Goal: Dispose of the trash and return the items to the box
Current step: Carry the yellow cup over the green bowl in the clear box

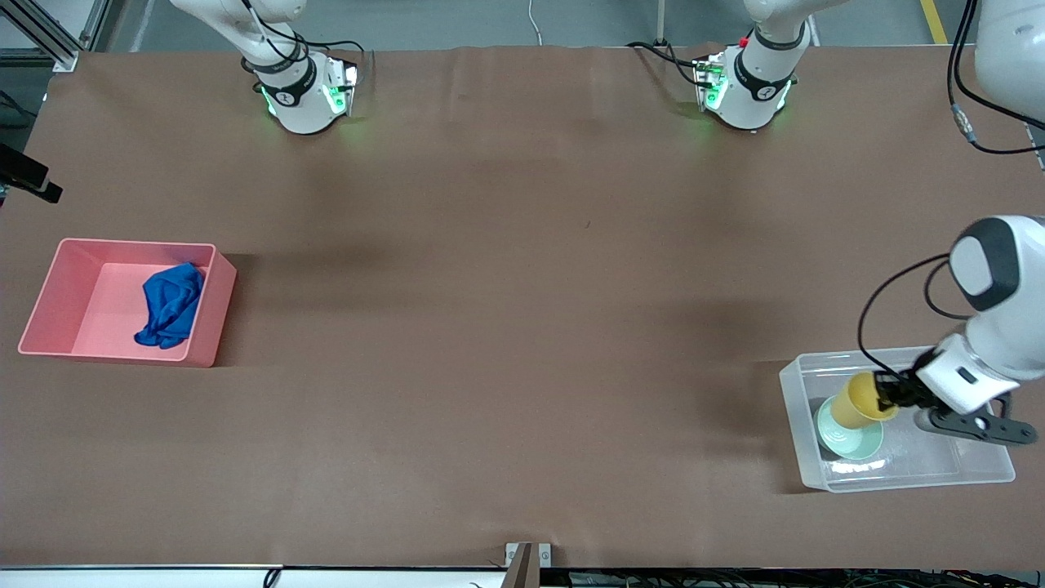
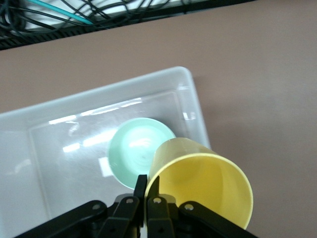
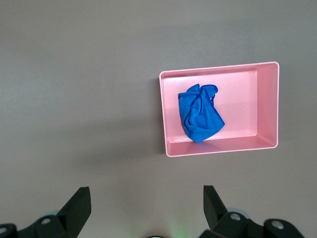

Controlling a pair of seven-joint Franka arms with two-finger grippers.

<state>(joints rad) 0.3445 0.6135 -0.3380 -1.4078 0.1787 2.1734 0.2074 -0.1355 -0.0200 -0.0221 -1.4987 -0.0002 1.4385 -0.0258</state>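
Note:
I should release the yellow cup from my left gripper inside the mint-green bowl [image 1: 856, 422] [image 2: 140, 152] in the clear box. The cup is tilted just above that bowl now.
My left gripper [image 1: 883, 400] is shut on the rim of the yellow cup [image 1: 864, 399] and holds it tilted over the clear box [image 1: 980, 474], just above the mint-green bowl [image 1: 849, 437] that sits in the box. In the left wrist view the gripper [image 2: 147, 186] pinches the cup's [image 2: 203, 183] wall, with the bowl [image 2: 136, 148] and the box [image 2: 59, 109] below. The blue drawstring pouch [image 1: 171, 305] lies in the pink bin [image 1: 73, 282]. My right gripper [image 3: 144, 208] is open and empty high above the table; its view shows the pouch [image 3: 199, 113] in the bin [image 3: 267, 106].
The pink bin stands toward the right arm's end of the brown table, the clear box toward the left arm's end, close to the table's front edge. Both arm bases stand along the table's back edge.

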